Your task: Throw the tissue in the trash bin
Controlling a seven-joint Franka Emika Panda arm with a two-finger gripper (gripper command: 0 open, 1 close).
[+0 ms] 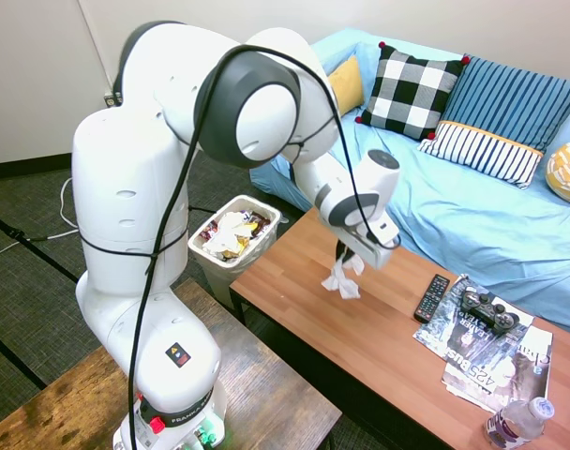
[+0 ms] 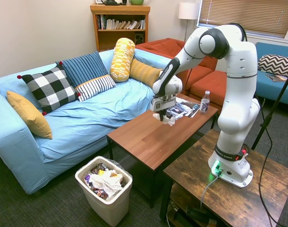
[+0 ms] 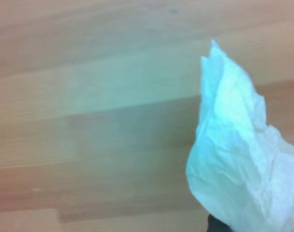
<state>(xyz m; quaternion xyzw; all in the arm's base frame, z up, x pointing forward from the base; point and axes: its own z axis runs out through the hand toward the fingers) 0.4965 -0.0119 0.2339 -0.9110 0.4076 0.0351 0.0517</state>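
Next, I release the tissue atop the crumpled white paper inside the trash bin (image 1: 232,232).
The tissue (image 1: 344,279) (image 2: 169,120) is a crumpled white twist hanging from my gripper (image 1: 352,257) (image 2: 162,116), which is shut on its upper end. It dangles just over the wooden coffee table (image 1: 379,337) (image 2: 148,137), near that table's middle. I cannot tell whether its lowest tip touches the wood. In the wrist view the tissue (image 3: 239,164) fills the lower right over blurred wood grain. The trash bin (image 1: 214,277) (image 2: 108,208) is a white wastebasket full of wrappers and paper, standing on the carpet off the table's end, apart from the gripper.
On the table's other end lie a TV remote (image 1: 431,297), a game controller (image 1: 482,307), magazines (image 1: 491,361) (image 2: 182,109) and a water bottle (image 1: 517,422) (image 2: 205,102). A blue sofa (image 1: 472,206) (image 2: 87,118) with pillows runs along the table's far side.
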